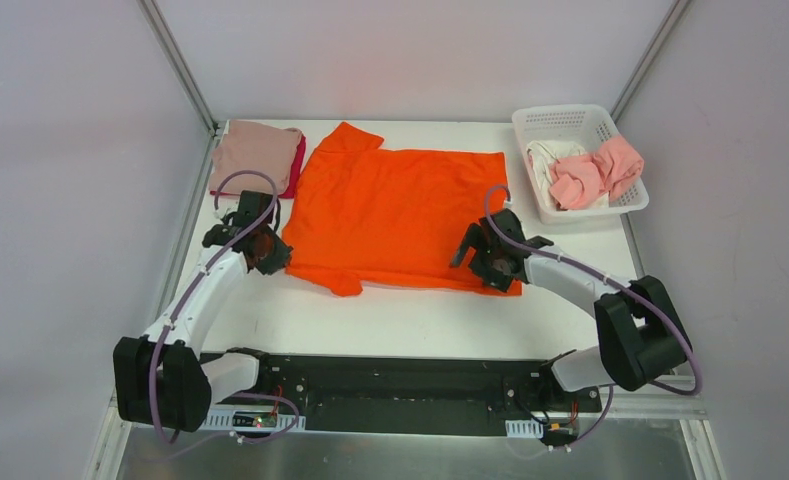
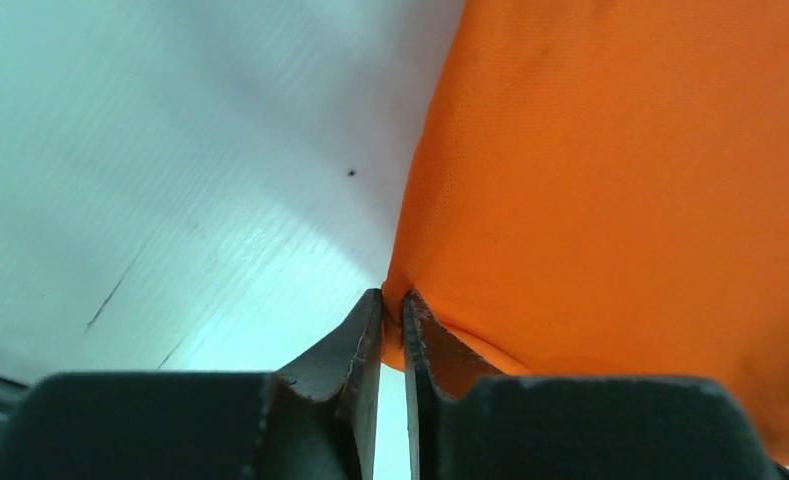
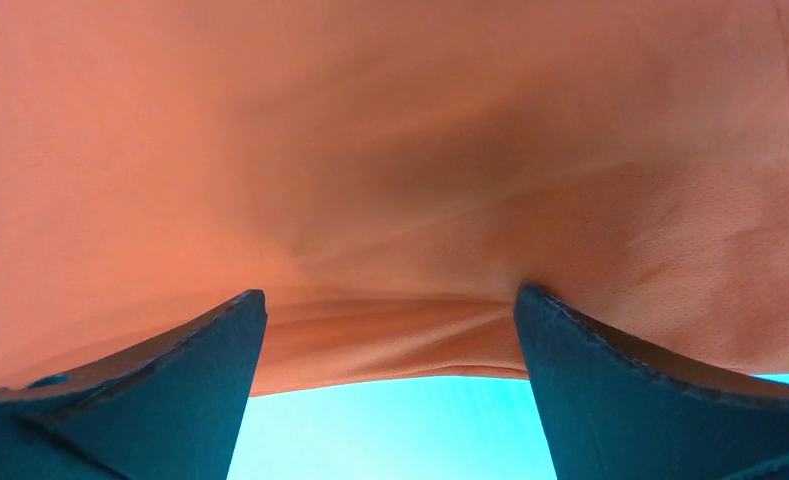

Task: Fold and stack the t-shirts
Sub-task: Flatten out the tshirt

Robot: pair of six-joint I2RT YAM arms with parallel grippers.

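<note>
Next, I move my right gripper over and close it on the outer edge of the near-side sleeve (image 1: pixel 354 293) of the bright orange t-shirt.
The bright orange t-shirt (image 1: pixel 400 210) lies spread flat in the middle of the table. My left gripper (image 1: pixel 270 250) is at its near-left edge. In the left wrist view this gripper (image 2: pixel 392 300) is just starting to open, with a fold of the orange t-shirt (image 2: pixel 620 180) still between the tips. My right gripper (image 1: pixel 490 262) sits at the shirt's near-right corner. It is open (image 3: pixel 390 300), its fingers wide apart on either side of the orange hem (image 3: pixel 390 340), pressing on the cloth without closing on it.
A folded dusty pink t-shirt (image 1: pixel 255 150) lies on a crimson one (image 1: pixel 295 178) at the back left. A white lattice basket (image 1: pixel 570 115) at the back right holds a salmon pink t-shirt (image 1: pixel 595 170) and a white one (image 1: pixel 542 165).
</note>
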